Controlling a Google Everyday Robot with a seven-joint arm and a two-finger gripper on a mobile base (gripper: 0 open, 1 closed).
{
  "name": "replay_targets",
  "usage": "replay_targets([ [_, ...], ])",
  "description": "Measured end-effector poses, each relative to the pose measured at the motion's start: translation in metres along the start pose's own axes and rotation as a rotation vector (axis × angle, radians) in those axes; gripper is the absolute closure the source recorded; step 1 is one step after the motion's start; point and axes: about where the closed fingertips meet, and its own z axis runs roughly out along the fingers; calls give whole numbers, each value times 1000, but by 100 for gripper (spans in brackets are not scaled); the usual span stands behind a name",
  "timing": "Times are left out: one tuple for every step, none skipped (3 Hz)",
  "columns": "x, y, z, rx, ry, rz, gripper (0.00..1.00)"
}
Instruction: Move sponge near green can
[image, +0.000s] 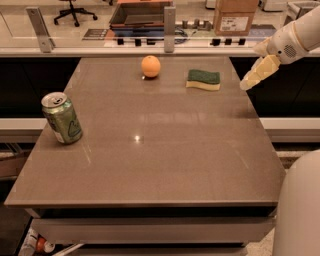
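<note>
The sponge's end (214, 82) that is farther from the orange fruit is the next spot my gripper needs to go to and close on.
The sponge (203, 79), dark green on top with a pale yellow base, lies flat at the far right of the brown table (160, 150). The light green can (62, 118) stands at the table's left edge, leaning slightly. My gripper (251, 78) hangs in the air to the right of the sponge, just past the table's right edge, pointing down and left. It holds nothing.
An orange fruit (150, 66) sits at the far middle of the table, left of the sponge. A counter with a cardboard box (235, 17) and a tray runs behind the table. The robot's pale body (300, 210) fills the lower right corner.
</note>
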Motion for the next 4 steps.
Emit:
replay_targets([
  [2, 1, 24, -34, -22, 24, 0],
  [5, 4, 46, -57, -58, 52, 0],
  [5, 6, 63, -65, -106, 69, 0],
  [1, 8, 79, -71, -138, 64, 0],
])
